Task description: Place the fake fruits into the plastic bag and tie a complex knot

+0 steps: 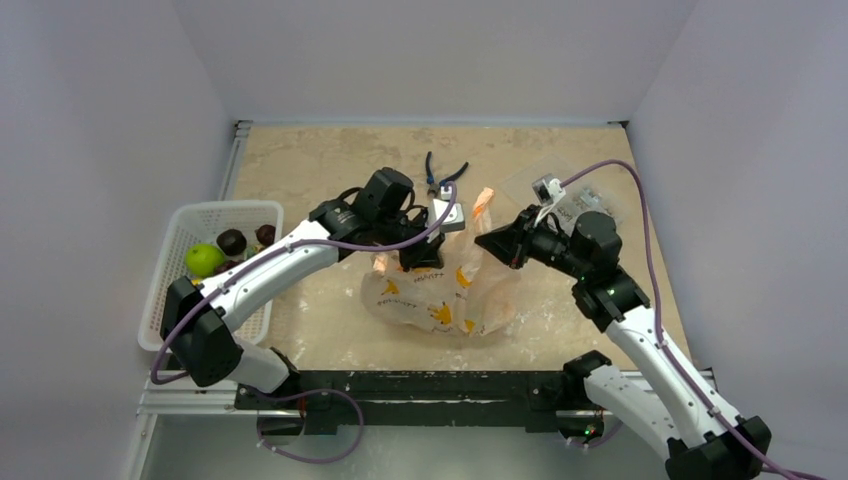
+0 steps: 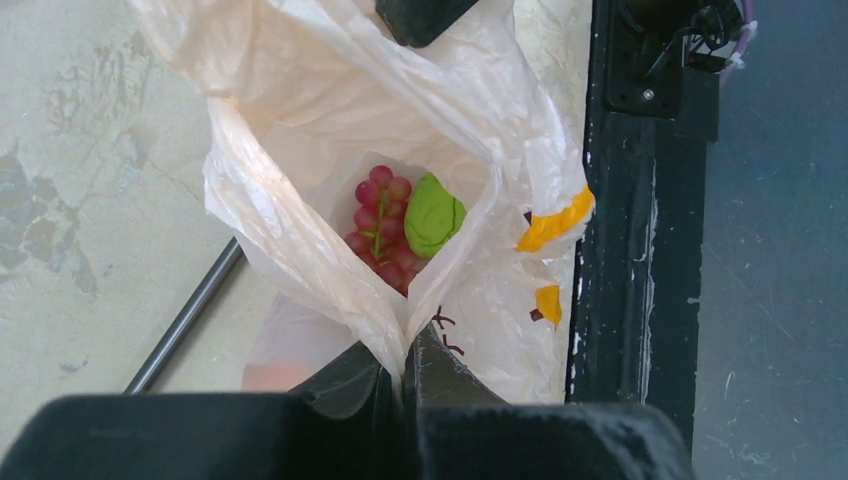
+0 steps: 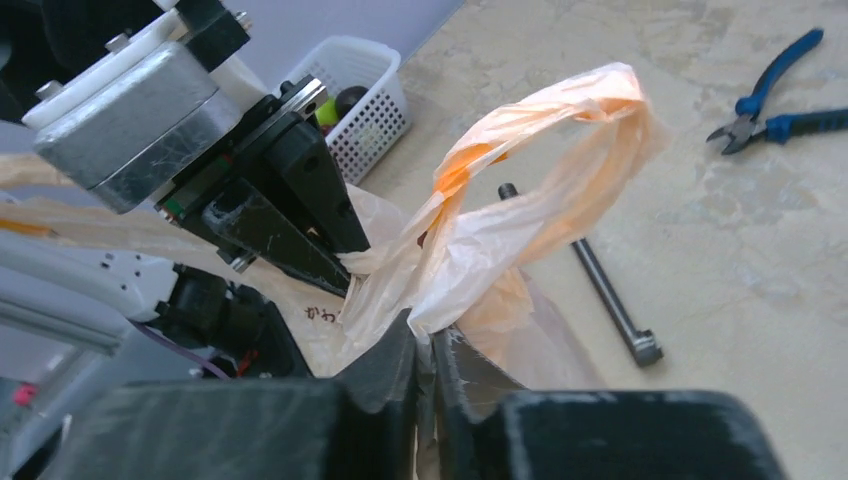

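Note:
My right gripper is pinching a thin fold below the bag's handle loop, so it should grip more of the bag lower down (image 1: 488, 282) while my left gripper holds it steady.
The pale peach plastic bag (image 1: 440, 295) lies at the table's middle, its mouth held up by both grippers. My left gripper (image 1: 420, 255) is shut on the bag's left rim (image 2: 330, 270). My right gripper (image 1: 497, 243) is shut on the right rim below a handle loop (image 3: 560, 110). Inside the bag, the left wrist view shows a red grape bunch (image 2: 380, 225) with a green leaf (image 2: 433, 215). In the white mesh basket (image 1: 190, 222) lie a green round fruit (image 1: 204, 259) and dark plum-like balls (image 1: 232, 241). No knot shows.
Blue-handled pliers (image 1: 440, 180) lie behind the bag. A metal rod (image 3: 605, 285) lies on the table beside the bag. A clear packet (image 1: 585, 200) sits at the back right. The black rail (image 2: 640, 200) marks the table's near edge.

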You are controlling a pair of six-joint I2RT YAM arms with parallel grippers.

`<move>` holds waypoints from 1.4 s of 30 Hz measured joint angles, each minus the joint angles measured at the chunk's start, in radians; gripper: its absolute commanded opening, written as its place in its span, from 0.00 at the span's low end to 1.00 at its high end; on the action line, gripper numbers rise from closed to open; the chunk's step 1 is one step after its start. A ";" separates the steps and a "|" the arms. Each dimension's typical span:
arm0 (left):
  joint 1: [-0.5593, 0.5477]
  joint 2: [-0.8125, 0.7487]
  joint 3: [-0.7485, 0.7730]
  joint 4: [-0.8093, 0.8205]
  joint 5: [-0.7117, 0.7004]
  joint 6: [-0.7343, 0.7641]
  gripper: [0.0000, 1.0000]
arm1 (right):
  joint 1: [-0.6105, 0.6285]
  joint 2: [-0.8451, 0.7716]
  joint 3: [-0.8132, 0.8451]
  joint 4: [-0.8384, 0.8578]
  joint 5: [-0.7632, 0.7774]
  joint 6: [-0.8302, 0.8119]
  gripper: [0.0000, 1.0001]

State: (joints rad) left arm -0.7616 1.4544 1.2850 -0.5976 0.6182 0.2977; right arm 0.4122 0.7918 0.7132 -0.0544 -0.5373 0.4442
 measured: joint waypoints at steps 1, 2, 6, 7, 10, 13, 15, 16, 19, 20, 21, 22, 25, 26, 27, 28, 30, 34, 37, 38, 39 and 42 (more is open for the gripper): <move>-0.001 -0.004 -0.006 0.003 -0.008 0.000 0.13 | 0.000 0.001 0.000 0.014 -0.003 -0.006 0.00; -0.001 -0.007 -0.008 0.003 -0.016 -0.001 0.28 | 0.000 0.005 0.001 0.027 -0.007 -0.014 0.00; -0.001 -0.031 -0.007 -0.007 -0.023 -0.001 0.72 | 0.000 0.029 0.013 0.060 -0.043 -0.071 0.00; 0.000 -0.045 -0.005 -0.023 -0.023 0.001 0.85 | 0.000 0.037 0.021 0.064 -0.060 -0.094 0.00; 0.008 -0.103 0.026 -0.094 -0.006 0.018 1.00 | 0.000 0.058 0.054 0.070 -0.115 -0.176 0.00; 0.023 -0.144 0.123 -0.172 0.011 0.028 1.00 | 0.000 0.061 0.071 0.079 -0.161 -0.255 0.00; 0.031 -0.137 0.240 -0.212 0.018 0.023 0.98 | 0.000 0.061 0.073 0.084 -0.185 -0.307 0.00; 0.035 -0.125 0.285 -0.220 0.021 0.011 0.97 | 0.000 0.063 0.073 0.087 -0.193 -0.329 0.00; 0.057 -0.051 0.438 -0.241 0.060 -0.064 0.94 | 0.001 0.068 0.073 0.100 -0.228 -0.384 0.00; 0.069 -0.021 0.472 -0.235 0.084 -0.101 0.94 | 0.001 0.069 0.073 0.104 -0.242 -0.403 0.00; 0.080 0.004 0.488 -0.224 0.100 -0.133 0.94 | 0.001 0.069 0.073 0.108 -0.253 -0.420 0.00; 0.089 0.026 0.490 -0.212 0.113 -0.167 0.95 | 0.001 0.070 0.073 0.111 -0.266 -0.432 0.00; 0.100 0.083 0.484 -0.188 0.137 -0.259 0.99 | 0.003 0.071 0.073 0.119 -0.299 -0.471 0.00; 0.100 0.096 0.484 -0.182 0.140 -0.280 1.00 | 0.005 0.071 0.073 0.122 -0.310 -0.481 0.00; 0.100 0.109 0.484 -0.172 0.148 -0.304 1.00 | 0.007 0.071 0.073 0.123 -0.320 -0.492 0.00; 0.100 0.119 0.484 -0.165 0.161 -0.323 1.00 | 0.008 0.071 0.073 0.124 -0.327 -0.499 0.00; 0.100 0.132 0.484 -0.151 0.191 -0.357 0.99 | 0.009 0.073 0.074 0.124 -0.349 -0.517 0.00; 0.098 0.124 0.431 -0.062 0.277 -0.419 0.71 | 0.013 0.101 0.098 0.124 -0.389 -0.536 0.00; 0.089 0.120 0.389 -0.022 0.329 -0.441 0.15 | 0.013 0.126 0.119 0.127 -0.413 -0.543 0.09; 0.085 0.120 0.381 -0.016 0.345 -0.446 0.00 | 0.013 0.131 0.122 0.127 -0.422 -0.544 0.34; 0.084 0.120 0.378 -0.013 0.352 -0.455 0.00 | 0.014 0.134 0.123 0.127 -0.424 -0.544 0.56; 0.082 0.119 0.378 0.010 0.357 -0.465 0.00 | 0.016 0.135 0.128 0.121 -0.421 -0.533 0.81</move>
State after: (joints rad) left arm -0.6792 1.5730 1.6634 -0.5877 0.9752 -0.1677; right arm 0.4278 0.9268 0.8413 0.0662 -0.9581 -0.0887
